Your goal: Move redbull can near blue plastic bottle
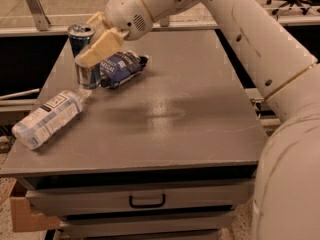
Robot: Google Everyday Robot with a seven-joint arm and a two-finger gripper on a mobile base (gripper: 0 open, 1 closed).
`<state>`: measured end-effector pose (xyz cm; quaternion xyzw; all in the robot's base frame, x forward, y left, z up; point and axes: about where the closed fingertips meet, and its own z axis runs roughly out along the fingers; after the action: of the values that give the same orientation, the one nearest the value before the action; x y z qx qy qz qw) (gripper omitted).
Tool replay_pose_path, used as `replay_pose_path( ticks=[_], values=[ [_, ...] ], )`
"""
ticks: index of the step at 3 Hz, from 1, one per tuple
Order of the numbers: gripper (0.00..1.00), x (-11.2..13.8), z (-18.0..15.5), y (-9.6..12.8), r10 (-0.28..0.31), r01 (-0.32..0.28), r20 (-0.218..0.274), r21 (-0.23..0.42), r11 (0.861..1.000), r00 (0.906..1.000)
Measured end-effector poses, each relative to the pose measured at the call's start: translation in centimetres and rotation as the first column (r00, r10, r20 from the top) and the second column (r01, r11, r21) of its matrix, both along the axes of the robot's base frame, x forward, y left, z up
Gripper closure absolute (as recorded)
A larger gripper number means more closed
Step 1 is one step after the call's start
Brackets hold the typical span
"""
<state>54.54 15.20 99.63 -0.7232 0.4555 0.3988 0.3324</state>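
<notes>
I should use my gripper to set the redbull can down on the grey table [86, 120], beside the white cap of the blue plastic bottle.
The redbull can [85, 54] is upright at the table's left side, held in my gripper [100, 43], whose pale fingers [101, 49] are shut around its middle. Its base is well above the table top, near the white cap of the blue plastic bottle [47, 118]. The bottle lies on its side at the front left, its cap pointing toward the can.
A crinkled dark-blue snack bag [121, 68] lies just right of the can. The grey table [190, 114] has a drawer with a handle [147, 202] below its front edge. My white arm [250, 39] reaches in from the right. A cardboard box [25, 214] sits on the floor at left.
</notes>
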Motion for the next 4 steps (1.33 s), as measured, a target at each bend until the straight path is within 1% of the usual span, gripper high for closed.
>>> replay_pose_path(
  ticks=[1, 2, 3, 4],
  values=[
    [1.00, -2.3, -1.1, 1.5, 0.073, -0.073, -0.049, -0.006, 0.997, 0.9962],
    [1.00, -3.7, -2.9, 2.6, 0.108, -0.111, -0.071, -0.044, 0.993, 0.9916],
    [1.00, -4.5, -5.0, 3.3, 0.120, -0.126, -0.075, -0.093, 0.988, 0.9900],
    [1.00, -4.4, -7.1, 3.6, 0.110, -0.119, -0.075, -0.129, 0.984, 0.9911]
  ],
)
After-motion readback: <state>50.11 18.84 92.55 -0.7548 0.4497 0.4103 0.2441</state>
